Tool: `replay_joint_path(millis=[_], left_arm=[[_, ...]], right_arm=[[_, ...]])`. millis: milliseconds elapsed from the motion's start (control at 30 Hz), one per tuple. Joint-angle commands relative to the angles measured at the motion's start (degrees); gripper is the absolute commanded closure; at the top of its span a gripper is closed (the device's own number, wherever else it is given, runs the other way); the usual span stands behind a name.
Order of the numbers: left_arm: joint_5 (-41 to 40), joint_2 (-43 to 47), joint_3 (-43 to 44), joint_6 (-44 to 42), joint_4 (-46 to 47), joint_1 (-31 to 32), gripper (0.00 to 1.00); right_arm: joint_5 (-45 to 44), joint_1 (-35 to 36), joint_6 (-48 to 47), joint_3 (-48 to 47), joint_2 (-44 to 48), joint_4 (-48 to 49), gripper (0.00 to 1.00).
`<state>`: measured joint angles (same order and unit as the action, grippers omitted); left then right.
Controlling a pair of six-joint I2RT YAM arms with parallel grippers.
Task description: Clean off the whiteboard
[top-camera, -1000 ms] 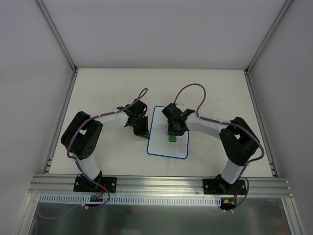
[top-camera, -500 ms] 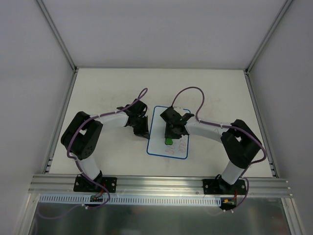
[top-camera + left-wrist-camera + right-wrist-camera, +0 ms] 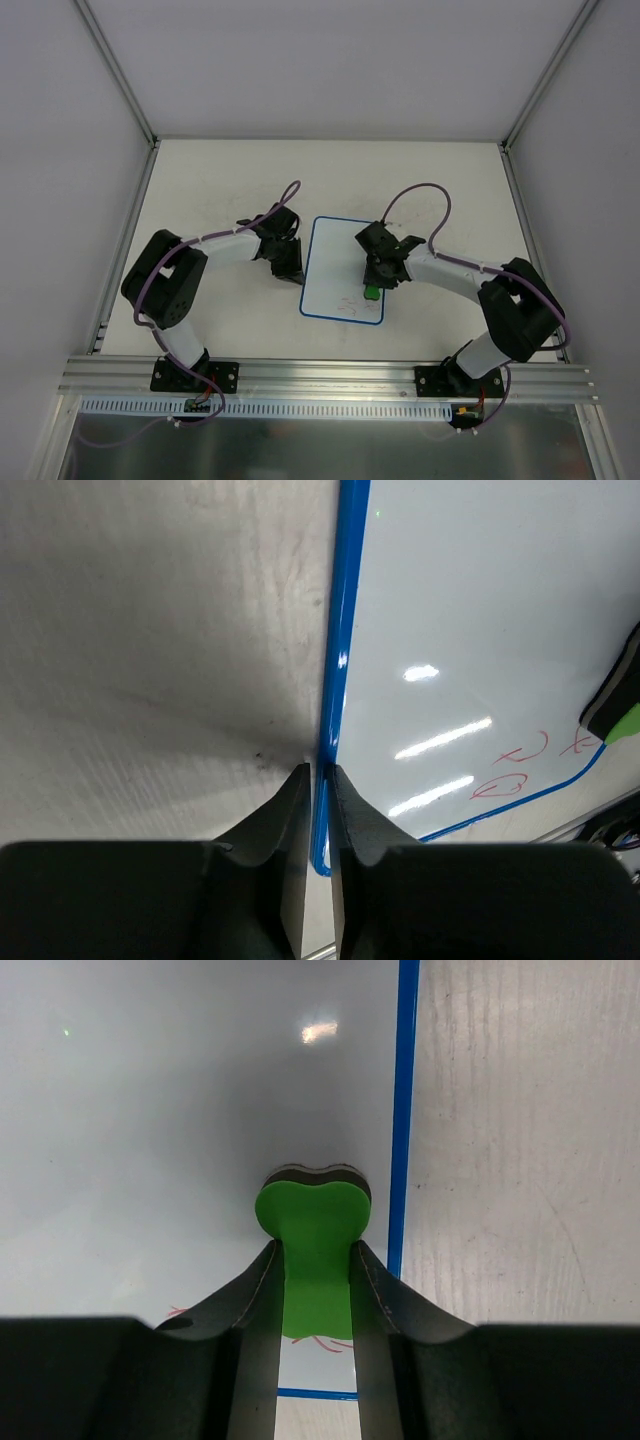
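I will open my left gripper, as the whiteboard lies crooked under the green eraser, then take the whiteboard's rim closer to its near corner (image 3: 301,308) and keep the whiteboard straight.
The whiteboard (image 3: 335,262) lies flat between the two arms, white with a thin blue rim. Faint red scribbles (image 3: 345,308) remain along its near edge, and they show as red loops (image 3: 515,770) in the left wrist view. My right gripper (image 3: 372,288) is shut on the green bone-shaped eraser (image 3: 312,1210), which presses on the whiteboard (image 3: 150,1110) close to its right rim. My left gripper (image 3: 321,772) is at the board's left edge near the front corner, its jaws closed around the blue rim (image 3: 340,660). The eraser (image 3: 622,718) also peeks in at the right of that view.
The cream tabletop (image 3: 220,180) is walled by white panels on three sides. A metal rail (image 3: 320,375) with both arm bases runs along the near edge. Purple cables loop above each wrist.
My right gripper has swept the eraser rightward across the board's lower part to its right rim, and fewer scribbles remain there. The left arm has stayed at the left rim.
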<state>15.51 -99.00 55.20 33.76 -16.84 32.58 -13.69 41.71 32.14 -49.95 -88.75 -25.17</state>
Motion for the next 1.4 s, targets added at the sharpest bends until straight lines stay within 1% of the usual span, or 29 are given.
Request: replay_joint_path(millis=[0, 33, 200, 267, 333, 367, 400, 467, 500, 533, 600, 700, 733, 933, 1033, 1133, 1200, 1367], left_arm=[[-0.57, 3.63, -2.55, -1.15, -3.64, -0.32, 0.87], [-0.04, 4.6, -2.9, -1.15, -3.72, -0.23, 0.83], [0.66, 5.49, -5.27, -1.15, -3.9, 0.12, 0.74], [0.84, 5.22, -5.89, -1.06, -3.9, 0.47, 0.71], [0.14, 4.26, -5.98, -1.15, -3.9, 1.0, 0.71], [-0.12, 3.73, -5.89, -1.24, -3.99, 1.0, 0.73], [-0.39, 3.21, -5.72, -1.41, -3.9, 1.0, 0.81], [-1.27, 1.89, -5.11, -1.33, -3.99, 1.0, 0.91], [-1.62, 1.19, -4.93, -1.15, -3.99, 1.0, 0.97], [-1.97, 0.83, -4.75, -1.15, -3.99, 1.0, 1.0], [-2.32, 0.21, -4.05, -0.98, -3.99, 1.0, 1.0], [-2.85, -0.75, -3.61, -0.8, -3.99, 1.0, 1.0], [-2.94, -0.84, -3.52, -0.71, -3.99, 1.08, 1.0], [-3.11, -0.93, -3.34, -0.36, -3.99, 1.0, 1.0], [-3.46, -0.75, -3.35, -0.1, -3.99, 1.08, 1.0], [-3.73, -0.58, -3.61, 0.17, -3.99, 0.91, 1.0], [-3.82, -0.06, -3.96, 0.17, -3.99, 0.82, 1.0], [-4.34, 0.56, -4.92, -0.27, -3.9, 0.3, 1.0]], right_arm=[[-0.2, -0.05, -0.41, -0.23, -4.66, -1.55, 1.0], [-0.11, -0.05, -0.41, -0.75, -5.29, -1.46, 1.0], [0.34, -0.05, -0.41, -3.21, -7.93, -0.06, 1.0], [0.25, -0.05, -0.76, -4.27, -8.98, 0.03, 1.0], [0.07, -0.05, -1.11, -6.2, -9.95, -0.06, 1.0], [-0.19, -0.05, -1.38, -7.08, -11.0, 0.03, 1.0], [-0.54, -0.05, -2.16, -7.96, -11.61, -0.06, 1.0], [-0.98, -0.4, -3.39, -10.59, -13.19, -0.06, 1.0], [-1.33, -0.41, -4.71, -11.39, -13.55, -0.14, 1.0], [-1.42, -0.32, -5.33, -12.26, -13.9, -0.14, 1.0], [-0.99, -0.06, -5.95, -14.03, -13.65, -0.23, 1.0], [-0.55, 2.22, -6.21, -15.7, -13.55, -0.32, 1.0], [-0.37, 3.97, -5.95, -16.14, -13.73, -0.15, 1.0], [2.09, 10.83, -3.93, -19.65, -19.34, -0.14, 1.0], [2.79, 12.95, -3.05, -21.06, -21.2, -0.23, 1.0], [1.04, 12.34, -2.52, -19.06, -21.12, -0.32, 1.0], [-0.36, 10.94, -1.82, -16.68, -18.93, -0.58, 1.0], [-2.04, 2.77, 0.64, -4.92, -11.37, -0.58, 1.0]])
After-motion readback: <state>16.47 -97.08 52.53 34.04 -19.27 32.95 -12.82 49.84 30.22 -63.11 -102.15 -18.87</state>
